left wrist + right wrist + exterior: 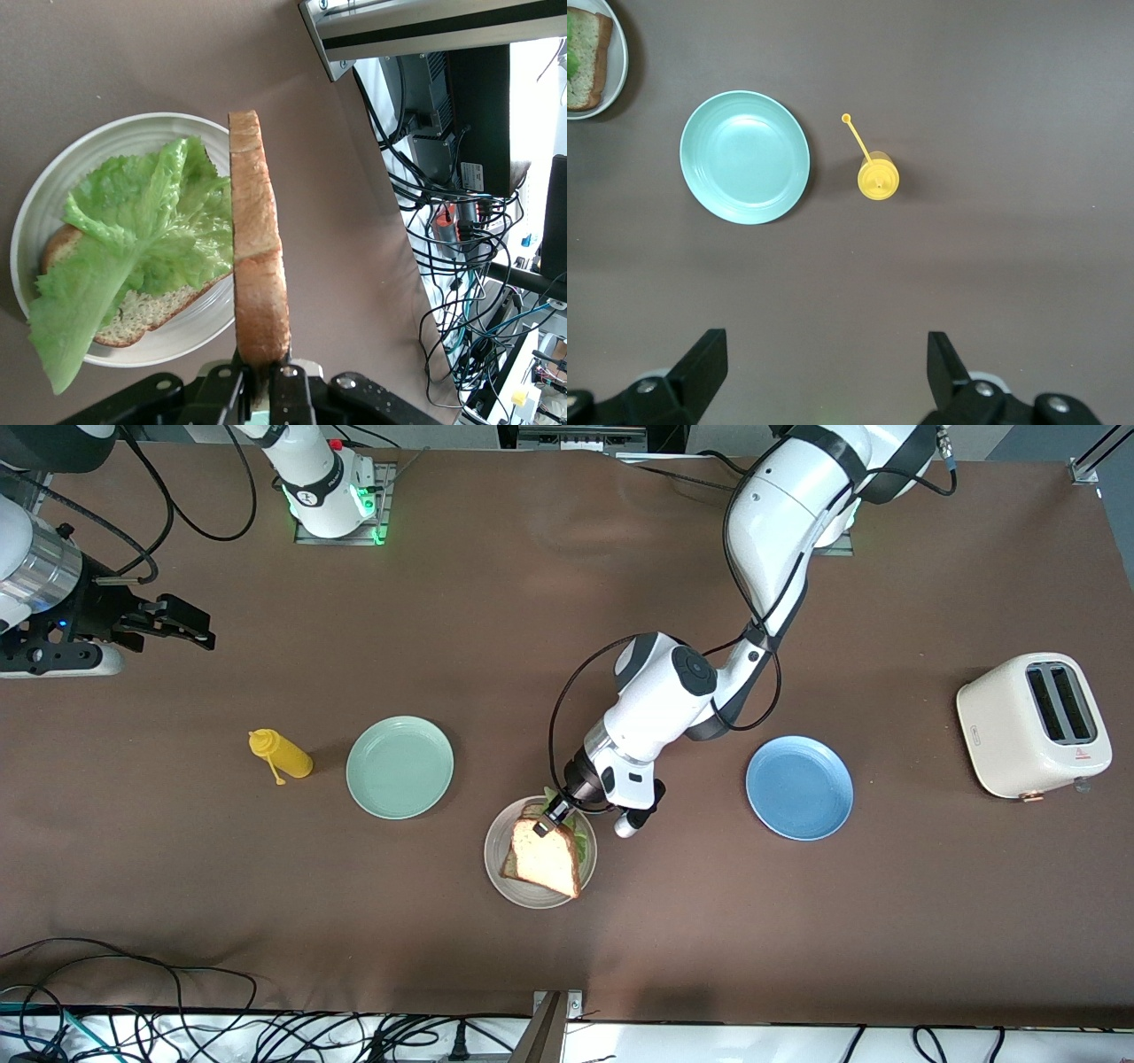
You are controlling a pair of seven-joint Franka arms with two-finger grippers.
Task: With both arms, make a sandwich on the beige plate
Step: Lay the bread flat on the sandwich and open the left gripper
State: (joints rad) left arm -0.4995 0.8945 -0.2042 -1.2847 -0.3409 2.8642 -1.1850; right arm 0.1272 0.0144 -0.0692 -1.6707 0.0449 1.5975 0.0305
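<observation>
My left gripper will let go of the second toast slice on top of the green lettuce leaf point(545, 840) point(146, 252), closing the sandwich. The slice is now tilted over the plate.
The beige plate point(494, 847) point(182, 339) lies near the table's middle. On it the sandwich stands open: a wholegrain toast slice point(133, 315) lies flat under a ruffled green lettuce leaf point(142, 226). My left gripper point(555, 815) point(263, 382) is shut on the edge of a second toast slice point(545, 859) point(257, 257). It holds that slice tilted on edge over the plate, beside the lettuce. My right gripper point(202, 636) point(828, 354) waits open and empty above the right arm's end of the table. A piece of the plate point(620, 57) also shows in the right wrist view's corner.
A mint-green plate point(400, 767) point(744, 157) and a yellow squeeze bottle point(282, 755) point(877, 175) lie toward the right arm's end. A blue plate point(799, 787) and a cream toaster point(1032, 724) stand toward the left arm's end. Cables point(133, 1010) run along the table's near edge.
</observation>
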